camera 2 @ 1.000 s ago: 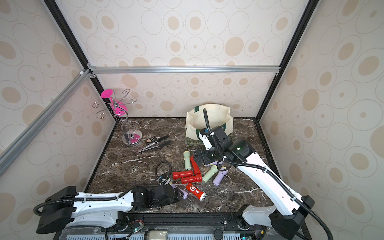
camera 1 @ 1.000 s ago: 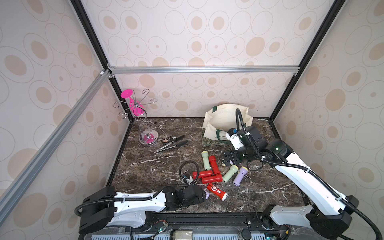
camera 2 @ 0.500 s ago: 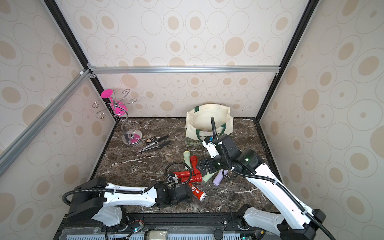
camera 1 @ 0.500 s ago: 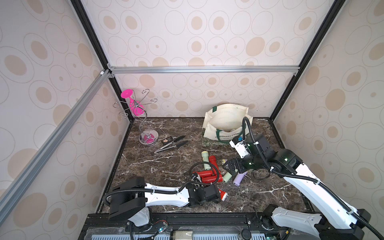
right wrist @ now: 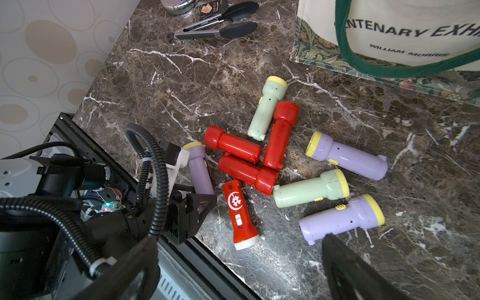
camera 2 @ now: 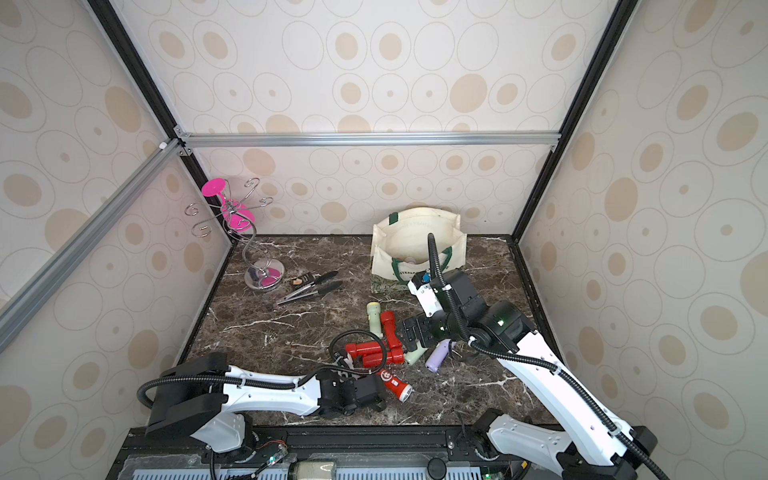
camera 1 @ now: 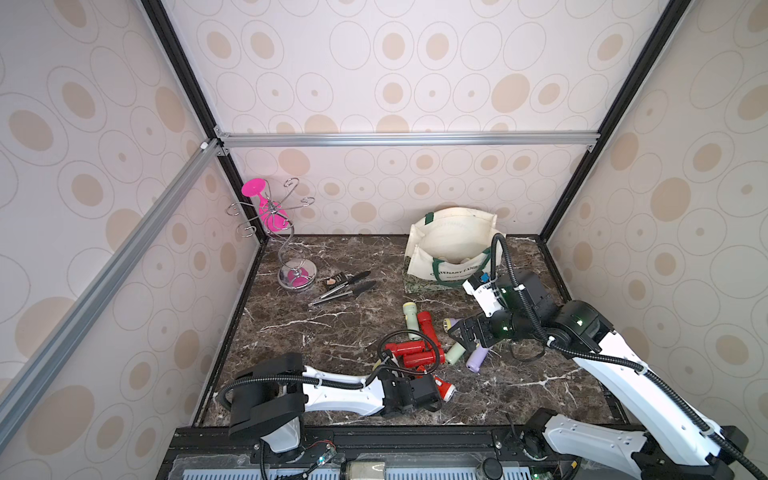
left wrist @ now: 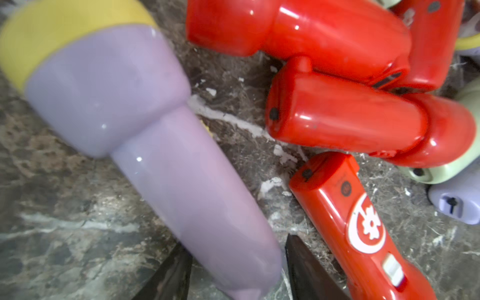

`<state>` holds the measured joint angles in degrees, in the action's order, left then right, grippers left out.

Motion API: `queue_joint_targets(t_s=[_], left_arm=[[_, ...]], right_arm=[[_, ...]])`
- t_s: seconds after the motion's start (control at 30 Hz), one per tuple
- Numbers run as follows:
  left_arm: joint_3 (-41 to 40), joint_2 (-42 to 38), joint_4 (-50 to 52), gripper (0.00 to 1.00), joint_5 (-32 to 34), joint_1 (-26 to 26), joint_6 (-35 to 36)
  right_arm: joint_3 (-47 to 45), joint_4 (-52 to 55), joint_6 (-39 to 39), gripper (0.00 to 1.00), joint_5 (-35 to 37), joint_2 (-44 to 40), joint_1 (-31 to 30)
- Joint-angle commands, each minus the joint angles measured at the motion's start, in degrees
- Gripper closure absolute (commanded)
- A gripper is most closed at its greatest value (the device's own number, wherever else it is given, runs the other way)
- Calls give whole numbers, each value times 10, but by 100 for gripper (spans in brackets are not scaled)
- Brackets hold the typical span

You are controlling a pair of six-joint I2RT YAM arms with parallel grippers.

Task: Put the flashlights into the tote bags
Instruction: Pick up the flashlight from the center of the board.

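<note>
The lilac flashlight lies at a slant across the left gripper's fingers at its tail, so the robot should open that gripper, line up, and grip its body closer to the yellow head (left wrist: 182, 177).
Several flashlights lie in a heap near the table's front. In the right wrist view they are pale green (right wrist: 267, 106), red (right wrist: 280, 135), lilac with a yellow head (right wrist: 348, 155) and red with a white emblem (right wrist: 240, 213). My left gripper (left wrist: 235, 246) (right wrist: 198, 193) is low at the front edge. It is shut on the tail of a lilac flashlight (left wrist: 145, 124) (right wrist: 198, 168) that rests on the marble. My right gripper (right wrist: 239, 241) (camera 1: 467, 334) hangs open above the heap's right side, holding nothing. The cream tote bag (camera 1: 453, 245) (camera 2: 415, 241) stands open at the back right.
Black-handled tongs (camera 1: 345, 286) (right wrist: 215, 28) and a small packet lie left of the bag. A wire stand with a pink glass (camera 1: 274, 224) stands at the back left. The black front rail (right wrist: 181, 262) runs just in front of my left gripper. Walls close in three sides.
My left arm has swung right to the heap and its jaws have closed on the lilac flashlight. My right gripper has shifted slightly toward the front, over the heap, still open.
</note>
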<state>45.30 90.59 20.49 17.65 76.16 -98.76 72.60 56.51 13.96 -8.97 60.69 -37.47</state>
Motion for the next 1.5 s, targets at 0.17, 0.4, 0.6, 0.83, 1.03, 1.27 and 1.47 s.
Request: queue_joint_targets(t_s=[0.17, 0.4, 0.6, 0.83, 1.03, 1.27, 1.47], left_arm=[[-57, -15, -2, 39, -10, -19, -8], [-3, 41, 85, 51, -7, -19, 26], [43, 81, 123, 58, -6, -9, 42], [34, 64, 113, 28, 8, -10, 18], [15, 46, 89, 29, 16, -26, 21], [32, 64, 105, 34, 15, -43, 36], [49, 94, 124, 36, 11, -50, 40]], right_arm=[[4, 11, -9, 0, -15, 8, 6], [-6, 3, -2, 0, -21, -6, 6], [-20, 6, 2, 0, -20, -31, 6], [-18, 15, -5, 0, -16, -42, 6], [-18, 14, -5, 0, -20, -42, 6], [-21, 3, 3, 0, -31, -43, 6], [-19, 5, 1, 0, -28, -46, 6]])
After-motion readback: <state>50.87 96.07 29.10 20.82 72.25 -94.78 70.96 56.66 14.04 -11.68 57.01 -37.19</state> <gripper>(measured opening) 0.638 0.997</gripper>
